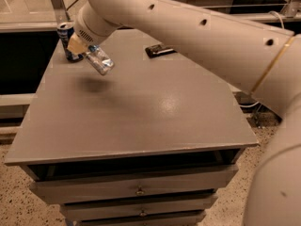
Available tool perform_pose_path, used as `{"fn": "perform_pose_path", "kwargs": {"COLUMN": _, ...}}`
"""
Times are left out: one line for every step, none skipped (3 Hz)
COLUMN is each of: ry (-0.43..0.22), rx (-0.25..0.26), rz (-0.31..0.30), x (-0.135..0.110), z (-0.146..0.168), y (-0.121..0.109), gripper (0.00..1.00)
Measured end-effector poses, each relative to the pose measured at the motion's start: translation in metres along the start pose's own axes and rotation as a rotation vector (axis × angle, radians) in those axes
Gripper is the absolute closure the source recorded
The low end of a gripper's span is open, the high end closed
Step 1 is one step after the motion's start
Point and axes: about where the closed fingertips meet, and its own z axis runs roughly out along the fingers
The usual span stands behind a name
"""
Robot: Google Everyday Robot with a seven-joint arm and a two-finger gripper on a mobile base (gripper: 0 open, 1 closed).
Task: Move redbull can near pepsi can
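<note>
The robot's gripper needs to set the redbull can, still tilted above the grey tabletop, down close beside the pepsi can (97, 55), on the side that faces the dark flat object.
My gripper (87, 48) hangs over the far left part of the grey table (141, 107), shut on the redbull can (100, 60). The slim silver-and-blue can is tilted, its free end pointing down and to the right, held above the tabletop with its shadow below it. The pepsi can (67, 41), dark blue with a silver top rim, stands upright at the table's far left corner, just left of and behind my gripper. My wide white arm crosses the view from the right and hides part of the table's back.
A small dark flat object (160, 50) lies at the back middle of the table. The table is a grey cabinet with drawers (136, 189) under its front edge. Speckled floor (19, 211) surrounds it; a dark shelf lies to the left.
</note>
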Motion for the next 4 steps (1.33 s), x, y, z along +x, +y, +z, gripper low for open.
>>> {"fn": "perform_pose_path", "kwargs": {"ry": -0.16, "rx": 0.001, "rz": -0.026, "x": -0.024, "z": 0.025, "y": -0.029, "gripper": 1.0}}
{"fn": "perform_pose_path", "kwargs": {"ry": -0.347, "rx": 0.009, "rz": -0.007, "x": -0.037, "z": 0.04, "y": -0.053, "gripper": 1.0}}
{"fn": "perform_pose_path", "kwargs": {"ry": -0.503, "rx": 0.027, "rz": 0.003, "x": -0.039, "z": 0.045, "y": -0.069, "gripper": 1.0}}
{"fn": "perform_pose_path", "kwargs": {"ry": -0.611, "rx": 0.051, "rz": -0.026, "x": -0.037, "z": 0.045, "y": -0.075, "gripper": 1.0}}
